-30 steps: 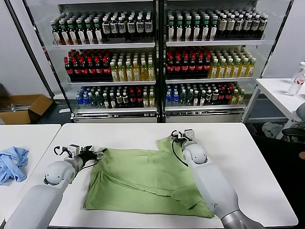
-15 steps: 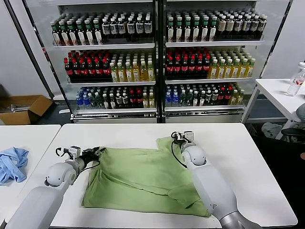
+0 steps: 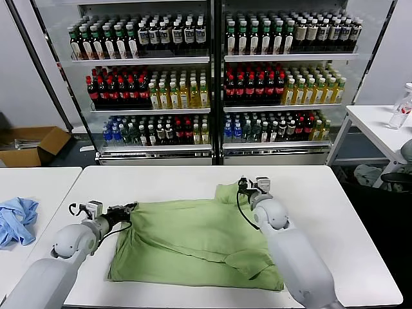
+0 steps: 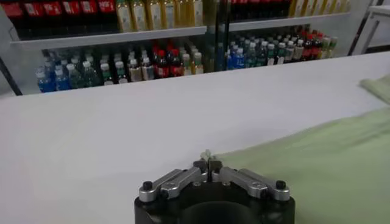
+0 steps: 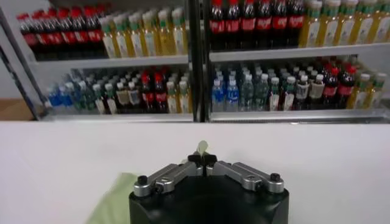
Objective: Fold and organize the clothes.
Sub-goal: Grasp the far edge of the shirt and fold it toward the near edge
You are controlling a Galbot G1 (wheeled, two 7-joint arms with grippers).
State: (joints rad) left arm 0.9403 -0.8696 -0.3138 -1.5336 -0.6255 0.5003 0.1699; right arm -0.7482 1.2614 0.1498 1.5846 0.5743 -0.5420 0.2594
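Note:
My right gripper needs to let go of the far corner of the light green polo shirt, and it will go just beyond the folded flap at its near corner (image 3: 271, 243).
The light green polo shirt (image 3: 193, 238) lies spread and partly folded on the white table (image 3: 335, 219). My left gripper (image 3: 132, 207) is shut on the shirt's left edge, low over the table; in the left wrist view (image 4: 208, 160) a bit of green fabric shows pinched between the jaws, with the shirt (image 4: 317, 164) beyond. My right gripper (image 3: 243, 187) is shut on the shirt's far right corner; the right wrist view (image 5: 202, 155) shows a green tip held between the jaws and the shirt (image 5: 116, 201) below. No collar, buttons or graphic show.
A light blue garment (image 3: 16, 220) lies on the neighbouring table at the left. Drink coolers (image 3: 212, 84) stand behind the table. A cardboard box (image 3: 32, 145) sits on the floor at the left, another table (image 3: 380, 125) at the right.
Both grippers, now shut on the shirt, have pulled apart: the left moved left and a little nearer, the right shifted right. The shirt is stretched flatter between them.

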